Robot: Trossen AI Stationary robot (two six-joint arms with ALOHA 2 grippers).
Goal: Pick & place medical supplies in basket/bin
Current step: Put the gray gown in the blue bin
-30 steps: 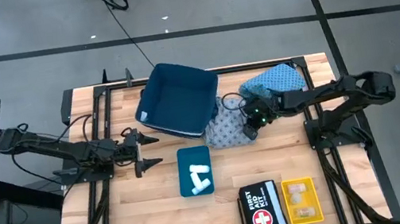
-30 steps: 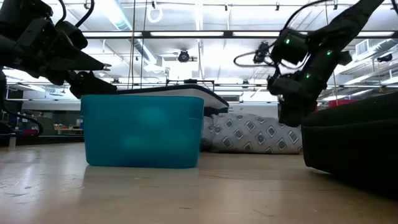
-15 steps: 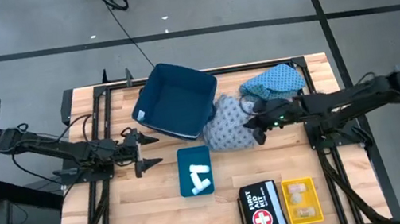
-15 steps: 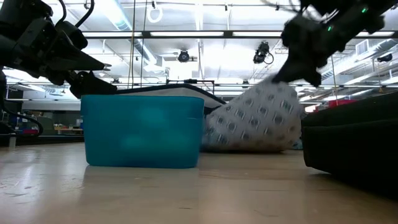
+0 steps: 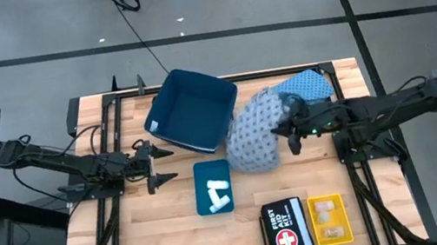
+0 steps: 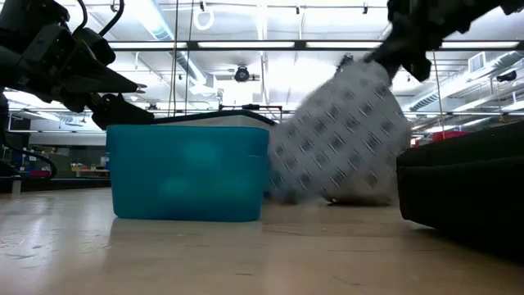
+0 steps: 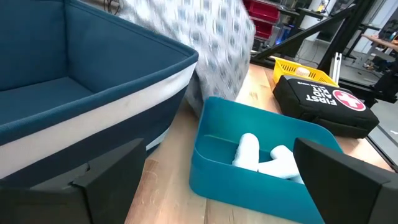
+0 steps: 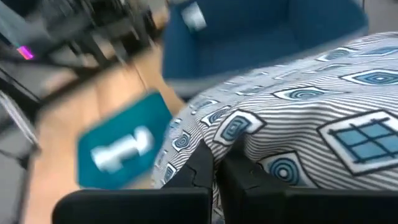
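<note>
The bulk of the grey-blue garment sags low beside the dark blue bin, so I should put the garment down with my right gripper and grab its near end [image 5: 262, 165] before lifting.
The grey-blue patterned garment [image 5: 253, 134] hangs bunched from my right gripper [image 5: 287, 134], which is shut on it just right of the dark blue bin [image 5: 193, 111]. In the low view the garment [image 6: 344, 139] hangs below that gripper [image 6: 391, 51]. The light-blue garment [image 5: 301, 86] lies on the table behind it. White rolls [image 5: 217, 193] lie in a small teal tray [image 5: 199, 178]. My left gripper [image 5: 160, 166] waits open, left of the tray, level above the table. My right gripper pinches a raised fold of the grey-blue garment [image 8: 249, 146] between its two fingers [image 8: 200, 167], on the garment's right side. It comes slanting down from the table's right. The cloth hangs slack below the fingers; its lower edge [image 6: 327, 197] touches the table.
A black first aid kit [image 5: 286, 228] and a yellow tray [image 5: 331, 219] holding pale packets sit at the near edge. The dark blue bin stands tilted toward the far side. Bare wood lies near the left arm and between tray and kit.
My right gripper has taken hold of the grey-blue garment and risen. The garment, lying low on the table a second ago, is now drawn up into a tall hanging bundle and has shifted slightly toward the near edge. The left arm kept still.
</note>
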